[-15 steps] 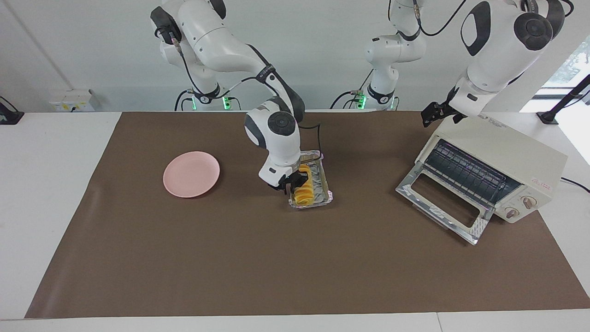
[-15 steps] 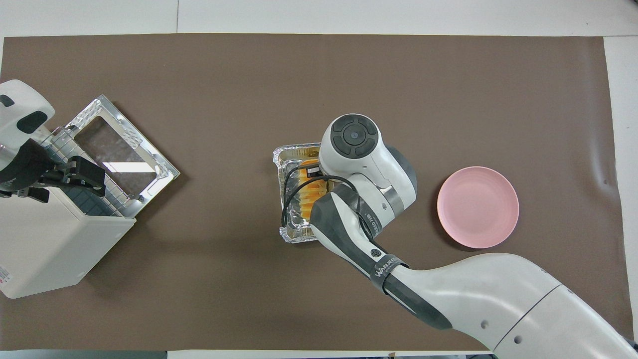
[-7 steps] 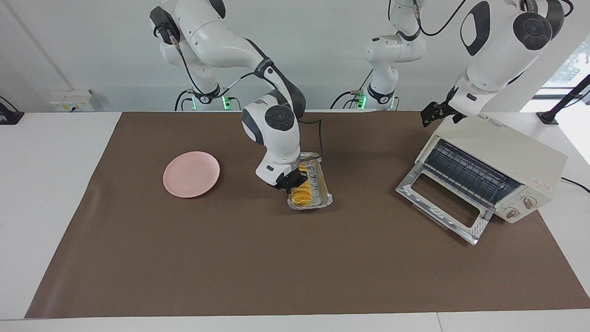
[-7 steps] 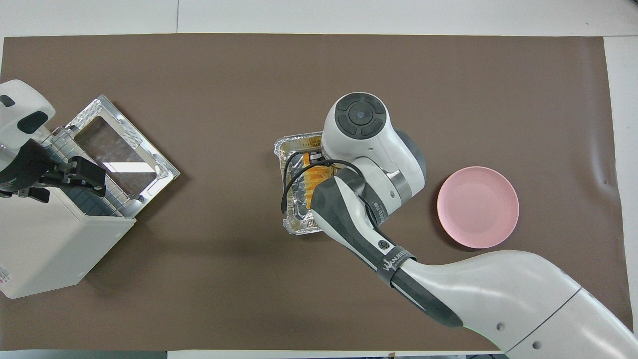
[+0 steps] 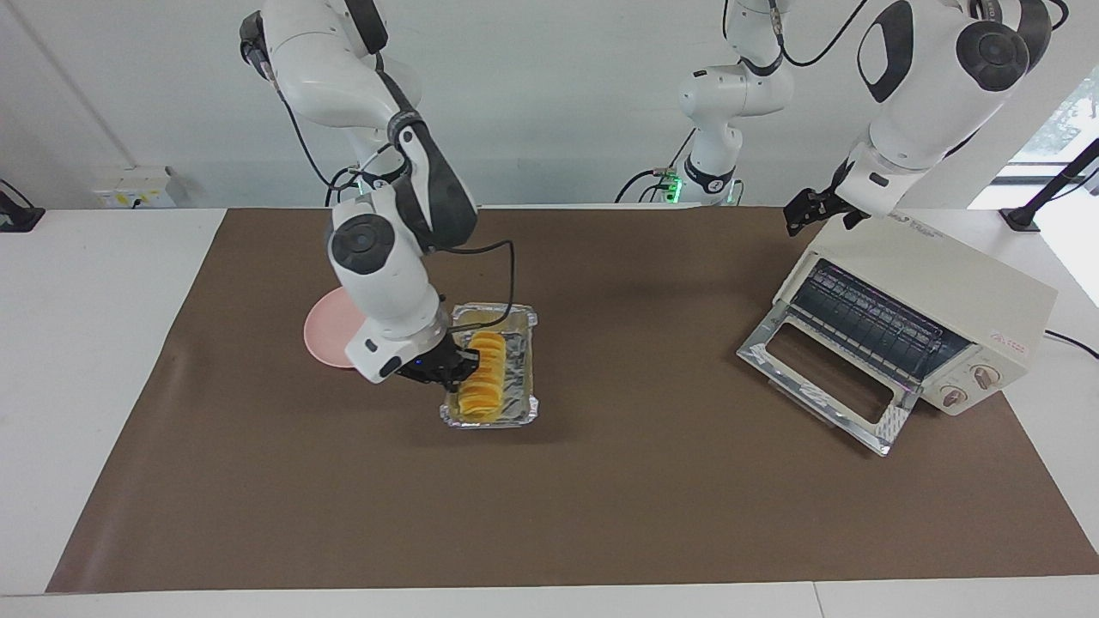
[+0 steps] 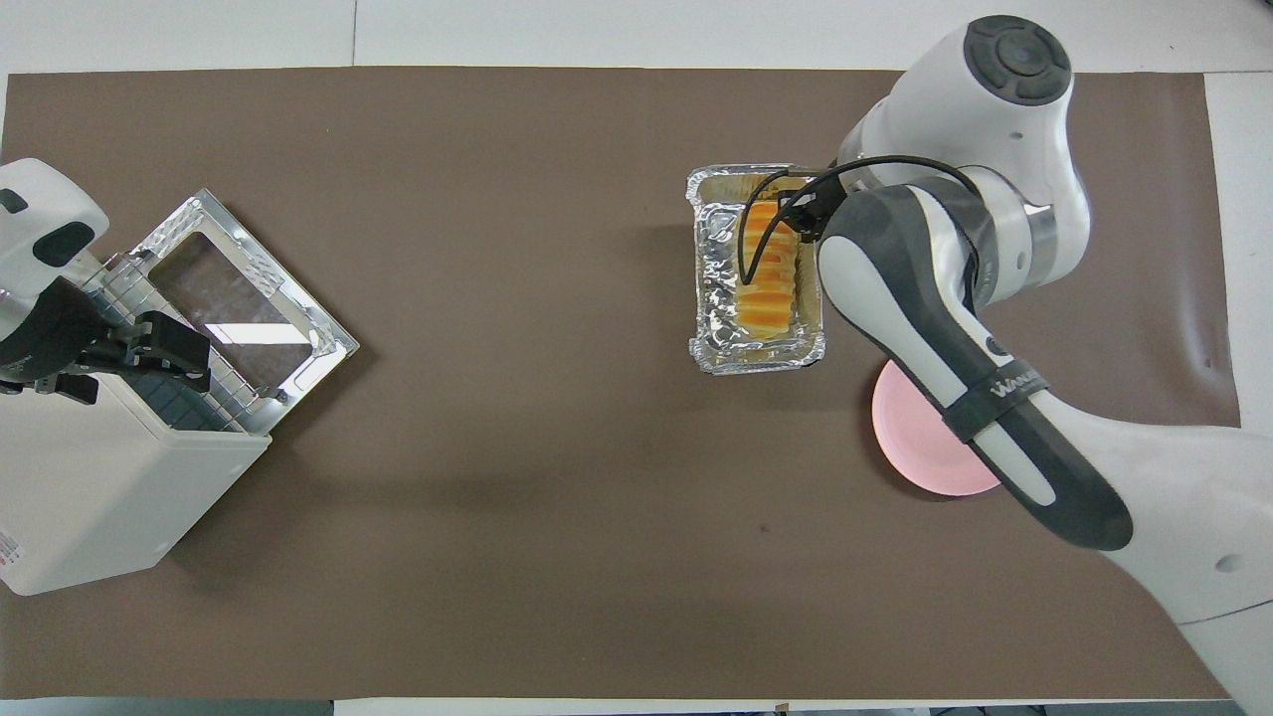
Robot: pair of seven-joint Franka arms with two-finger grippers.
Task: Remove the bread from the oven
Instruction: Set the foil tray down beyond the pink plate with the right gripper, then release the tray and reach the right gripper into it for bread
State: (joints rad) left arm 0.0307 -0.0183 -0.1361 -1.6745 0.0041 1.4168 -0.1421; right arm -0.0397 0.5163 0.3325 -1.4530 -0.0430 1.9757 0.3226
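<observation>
My right gripper is going to set the foil tray of bread down on the brown mat [image 6: 919, 215], in between the pink plate and the far edge.
The bread [image 5: 481, 376], a ridged yellow-orange loaf, lies in a crinkled silver foil tray [image 5: 518, 405]. My right gripper [image 5: 453, 365] is shut on the tray's side rim and holds tray and bread just above the brown mat, beside the pink plate [image 5: 324, 333]. In the overhead view the bread [image 6: 768, 273] and tray [image 6: 710, 298] show, with the right arm covering the gripper. The cream-white oven [image 5: 940, 275] stands at the left arm's end of the table, its door [image 5: 822, 378] dropped open and its dark rack [image 5: 876, 322] bare. My left gripper [image 5: 814, 211] waits over the oven's top corner.
The pink plate [image 6: 925, 449] is partly covered by the right arm in both views. The brown mat [image 5: 601, 498] covers most of the table. The oven's open door [image 6: 239, 298] juts out onto the mat.
My right gripper has carried the foil tray with the bread from the middle of the mat toward the right arm's end, up to the pink plate. The left arm has not moved.
</observation>
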